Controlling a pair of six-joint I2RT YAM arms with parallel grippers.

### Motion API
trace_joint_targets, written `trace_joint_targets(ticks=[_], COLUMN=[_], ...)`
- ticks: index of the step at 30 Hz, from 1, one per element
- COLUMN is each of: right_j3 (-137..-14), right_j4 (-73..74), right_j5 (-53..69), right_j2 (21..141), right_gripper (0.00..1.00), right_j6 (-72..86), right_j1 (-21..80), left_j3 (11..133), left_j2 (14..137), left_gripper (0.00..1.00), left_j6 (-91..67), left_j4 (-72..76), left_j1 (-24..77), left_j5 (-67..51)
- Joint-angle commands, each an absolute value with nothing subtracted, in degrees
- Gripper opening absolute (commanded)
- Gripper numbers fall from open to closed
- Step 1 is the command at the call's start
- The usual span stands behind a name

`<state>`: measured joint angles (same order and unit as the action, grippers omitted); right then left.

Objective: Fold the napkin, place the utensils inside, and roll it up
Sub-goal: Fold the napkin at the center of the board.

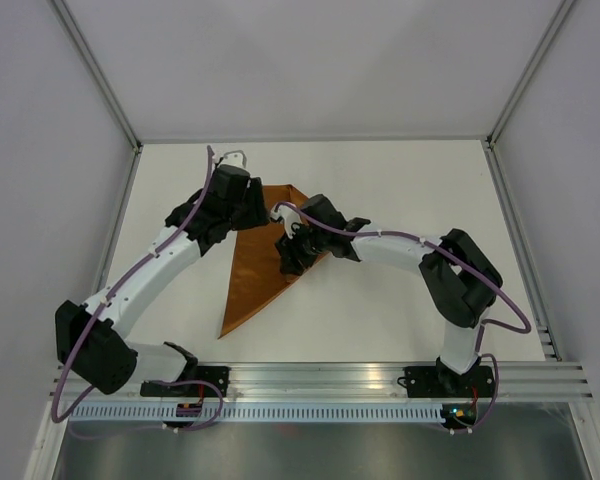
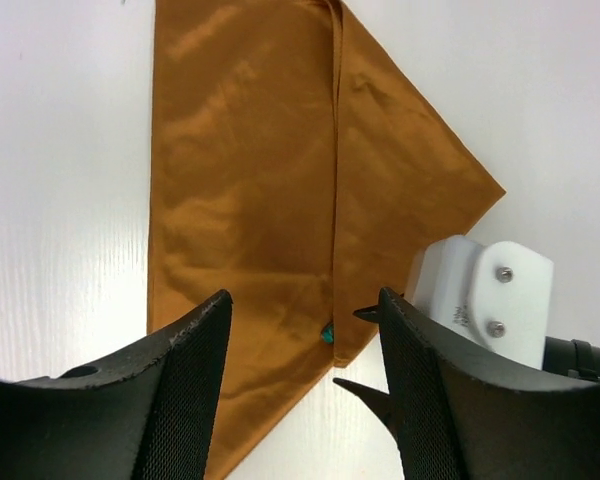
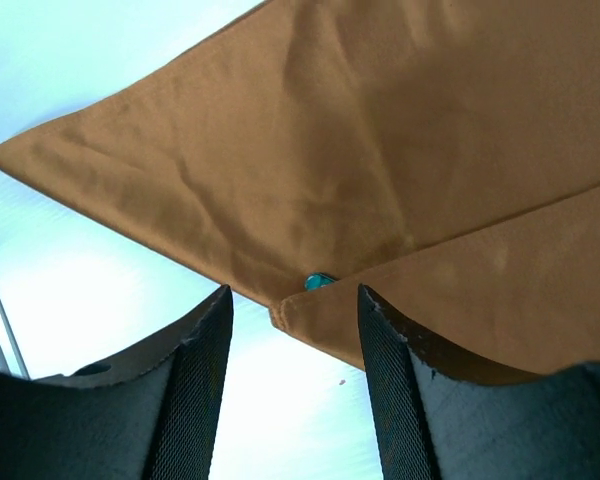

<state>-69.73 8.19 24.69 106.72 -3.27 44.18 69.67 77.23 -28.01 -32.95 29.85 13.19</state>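
Observation:
The napkin's near pointed corner (image 1: pixel 222 334), the one closest to the aluminium rail, is next for my right gripper to go to and close on.
The rust-brown napkin (image 1: pixel 255 285) lies flat on the white table, folded to a long triangle with one flap laid over it. It fills the left wrist view (image 2: pixel 240 180) and the right wrist view (image 3: pixel 360 150). A small teal tip (image 2: pixel 327 333) pokes out from under the flap's edge, also seen in the right wrist view (image 3: pixel 320 281); the rest of the utensils is hidden. My left gripper (image 1: pixel 252 214) is open and empty well above the napkin's upper part (image 2: pixel 304 300). My right gripper (image 1: pixel 292 258) is open and empty at the flap's corner (image 3: pixel 293 295).
The white table (image 1: pixel 400 180) is bounded by grey walls left, right and back, with an aluminium rail (image 1: pixel 320 378) at the near edge. The two grippers are close together over the napkin; the right gripper's white part (image 2: pixel 485 290) shows in the left wrist view.

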Motion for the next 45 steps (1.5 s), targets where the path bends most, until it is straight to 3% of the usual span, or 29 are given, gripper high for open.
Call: trace_joint_targets(ticks=[1, 8, 13, 21, 25, 35, 45], right_j3=[-70.84, -59.8, -52.39, -43.95, -45.87, -51.15, -54.4], right_j4=[5.89, 0.63, -6.75, -26.87, -35.75, -44.38, -39.9], right_j5=[25.4, 21.11, 8.46, -11.85, -17.39, -15.83, -7.83], right_j2=[102.22, 89.94, 85.78, 91.92, 101.13, 111.0, 112.41], right_gripper=[0.59, 0.57, 0.57, 0.57, 0.55, 0.54, 0.5], right_j6=[-5.36, -16.15, -25.92, -40.24, -44.38, -48.77, -45.0], right_j1=[45.17, 48.15, 62.47, 80.66, 83.49, 85.43, 85.96], left_j3=[66.46, 53.72, 52.56, 48.43, 48.6, 48.87, 49.66], left_j2=[71.46, 59.51, 55.46, 52.47, 53.0, 54.32, 53.53], left_gripper=[0.66, 0.68, 0.69, 0.69, 0.69, 0.69, 0.69], left_j6=[-38.13, -50.79, -51.86, -54.58, -54.4, -52.83, -50.45], left_j4=[-33.31, -34.8, -36.03, -36.04, -34.81, -33.4, -33.4], left_j1=[28.22, 22.42, 14.07, 12.83, 12.83, 12.74, 11.95], left_j5=[15.73, 19.33, 14.95, 14.41, 14.41, 15.47, 15.03])
